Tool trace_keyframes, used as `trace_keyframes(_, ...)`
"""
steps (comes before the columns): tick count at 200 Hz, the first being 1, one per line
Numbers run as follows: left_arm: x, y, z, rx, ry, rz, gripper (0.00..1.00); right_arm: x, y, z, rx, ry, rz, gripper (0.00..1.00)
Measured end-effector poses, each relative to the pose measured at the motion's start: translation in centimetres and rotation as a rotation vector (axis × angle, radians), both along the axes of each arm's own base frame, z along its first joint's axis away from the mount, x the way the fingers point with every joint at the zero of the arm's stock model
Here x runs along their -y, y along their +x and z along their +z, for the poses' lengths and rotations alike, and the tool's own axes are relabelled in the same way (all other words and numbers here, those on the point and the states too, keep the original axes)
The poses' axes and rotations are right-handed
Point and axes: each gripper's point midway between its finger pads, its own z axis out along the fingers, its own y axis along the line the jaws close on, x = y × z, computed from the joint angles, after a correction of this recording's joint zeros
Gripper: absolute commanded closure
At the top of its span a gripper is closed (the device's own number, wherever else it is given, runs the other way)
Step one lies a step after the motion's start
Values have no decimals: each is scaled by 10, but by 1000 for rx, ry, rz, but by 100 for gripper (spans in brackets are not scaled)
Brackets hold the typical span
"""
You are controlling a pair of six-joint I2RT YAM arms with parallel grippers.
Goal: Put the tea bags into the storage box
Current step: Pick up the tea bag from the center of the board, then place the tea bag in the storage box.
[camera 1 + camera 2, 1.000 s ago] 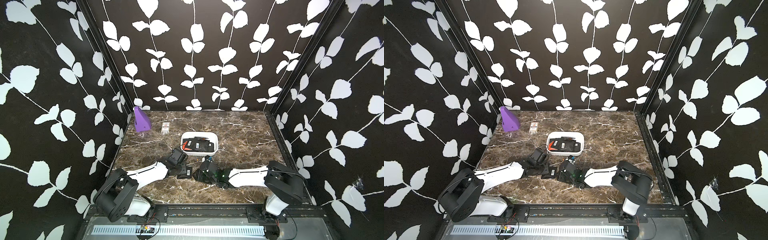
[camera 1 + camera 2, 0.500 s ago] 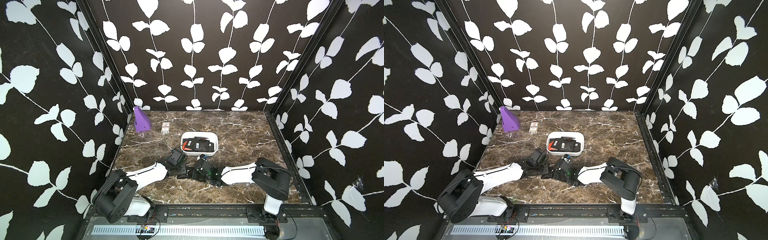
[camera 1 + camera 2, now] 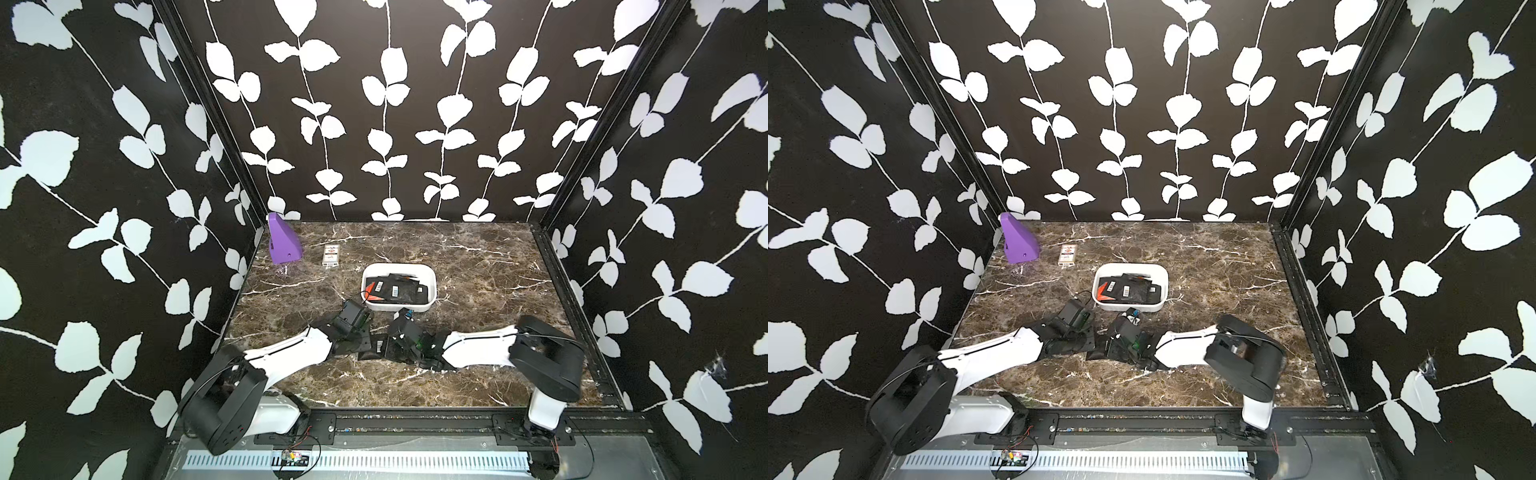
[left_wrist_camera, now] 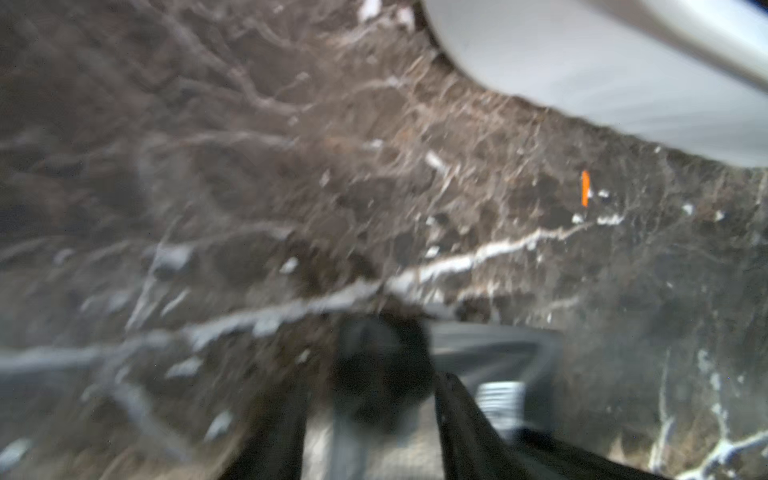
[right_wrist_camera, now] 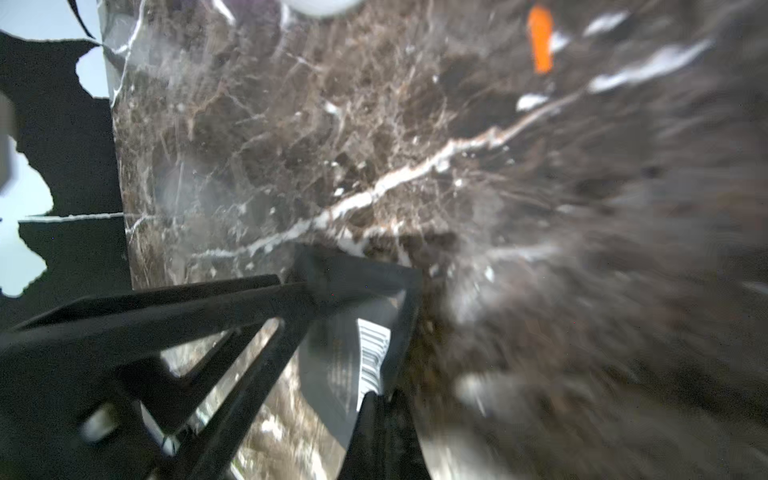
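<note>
The robot's right gripper should release the black tea bag on the pile in the middle of the white storage box (image 3: pixel 393 288).
The white storage box (image 3: pixel 433 291) stands mid-table in both top views and holds several tea bags (image 3: pixel 395 289), mostly black with one red-orange. Just in front of it my two grippers meet low over the marble. In the right wrist view my right gripper (image 5: pixel 379 400) is shut on the edge of a black tea bag with a barcode label (image 5: pixel 353 332), which is tilted up off the table. The left gripper (image 4: pixel 370 399) is open, its fingers (image 4: pixel 457 415) standing apart beside that same tea bag (image 4: pixel 494 370). The box wall (image 4: pixel 602 70) shows close ahead in the blurred left wrist view.
A purple wedge block (image 3: pixel 283 246) and a small white packet (image 3: pixel 331 255) sit at the back left. A small orange scrap (image 5: pixel 539 39) lies on the marble near the box. Black leaf-patterned walls close in the table on three sides.
The right gripper came in toward the left one and shut on the tea bag. The left gripper's jaws opened and let it go.
</note>
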Motion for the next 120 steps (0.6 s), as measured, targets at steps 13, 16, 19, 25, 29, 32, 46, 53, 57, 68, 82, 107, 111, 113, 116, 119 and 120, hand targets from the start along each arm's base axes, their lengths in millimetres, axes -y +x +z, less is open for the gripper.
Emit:
trace_keyframes(13, -5, -1, 16, 33, 5, -2, 22, 10, 0, 27, 45, -18, 17, 100)
trace_keyframes(16, -5, 0, 20, 44, 3, 2, 20, 12, -1, 34, 53, -19, 19, 100)
trace_keyframes(19, -6, 1, 27, 63, 0, -3, 19, 14, 0, 43, 71, -21, 23, 100)
trace_keyframes(25, -7, 3, 39, 96, -8, 1, 16, 18, 1, 60, 100, -21, 29, 100)
trace_keyframes(29, -7, 5, 48, 122, -16, 4, 14, 20, 2, 72, 123, -20, 32, 100)
trace_keyframes(32, -8, 7, 55, 144, -20, 2, 13, 22, 3, 82, 140, -17, 33, 100)
trace_keyframes(46, -12, 12, 87, 243, -45, 9, 1, 30, 9, 122, 212, 1, 40, 100)
trace_keyframes(53, -14, 14, 102, 292, -57, 14, 1, 33, 12, 138, 237, 10, 43, 100)
trace_keyframes(57, -15, 15, 108, 312, -65, 21, 1, 35, 15, 147, 252, 17, 42, 100)
trace_keyframes(68, -20, 16, 125, 372, -75, 29, 1, 41, 27, 164, 283, 27, 31, 100)
trace_keyframes(82, -27, 15, 138, 421, -77, 42, 1, 49, 48, 172, 303, 13, 7, 100)
trace_keyframes(107, -38, 11, 151, 475, -73, 62, 1, 48, 84, 165, 298, -15, -5, 100)
trace_keyframes(111, -40, 11, 152, 480, -73, 65, 1, 46, 89, 162, 292, -16, -4, 100)
trace_keyframes(113, -40, 10, 154, 485, -74, 67, 1, 45, 91, 160, 288, -14, -2, 100)
trace_keyframes(116, -41, 10, 155, 491, -76, 69, 1, 43, 95, 157, 283, -15, -2, 100)
trace_keyframes(119, -42, 9, 156, 497, -78, 71, 1, 42, 99, 154, 276, -15, -1, 100)
trace_keyframes(120, -43, 9, 157, 498, -78, 72, 1, 41, 99, 153, 275, -15, -1, 100)
